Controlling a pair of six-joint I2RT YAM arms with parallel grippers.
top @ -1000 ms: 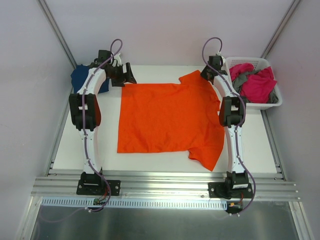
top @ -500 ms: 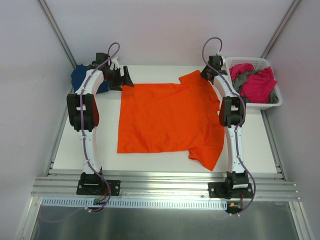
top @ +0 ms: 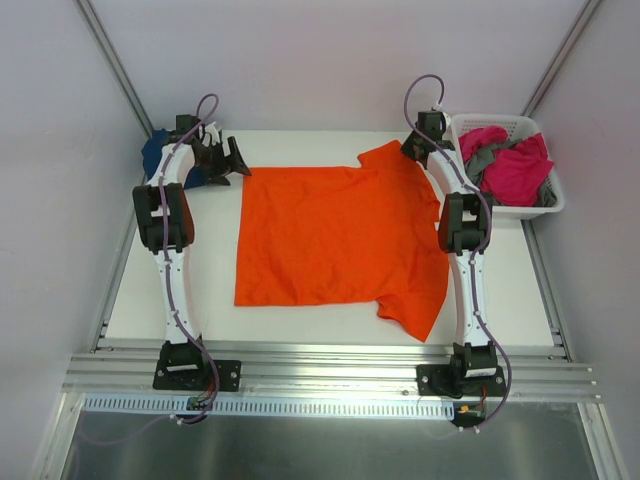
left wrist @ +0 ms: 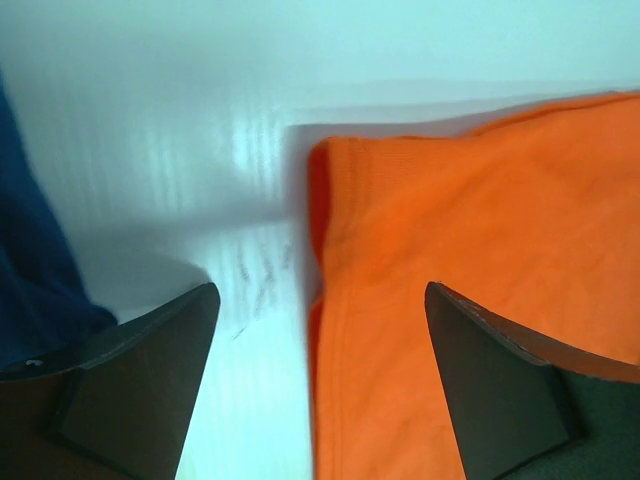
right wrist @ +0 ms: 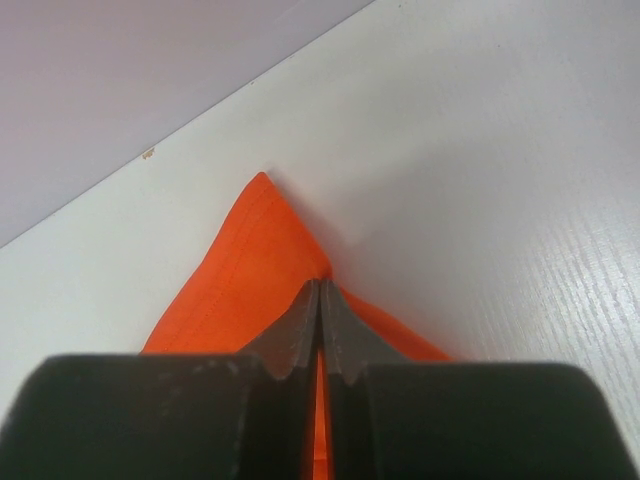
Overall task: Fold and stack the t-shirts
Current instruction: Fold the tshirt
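Observation:
Next, my right gripper opens and takes a deeper fold of cloth (right wrist: 272,298) before it lifts, because it is pinching only the edge of the orange t-shirt's sleeve.
The bright orange t-shirt (top: 335,235) lies spread flat on the white table. My right gripper (top: 412,150) is shut on its far right sleeve (right wrist: 245,270), pinching a fold of the cloth. My left gripper (top: 228,160) is open at the shirt's far left corner; in the left wrist view the corner (left wrist: 400,260) lies between its jaws, the left jaw over bare table. The navy blue t-shirt (top: 165,158) is folded at the far left, behind the left arm, and shows at the left edge of the left wrist view (left wrist: 30,270).
A white slotted basket (top: 545,205) at the far right holds magenta pink (top: 515,170) and grey (top: 480,160) shirts. The table's far edge meets the back wall just beyond both grippers.
My left gripper has moved down and a little left, to the orange shirt's far left corner. The right gripper and the shirt have not moved.

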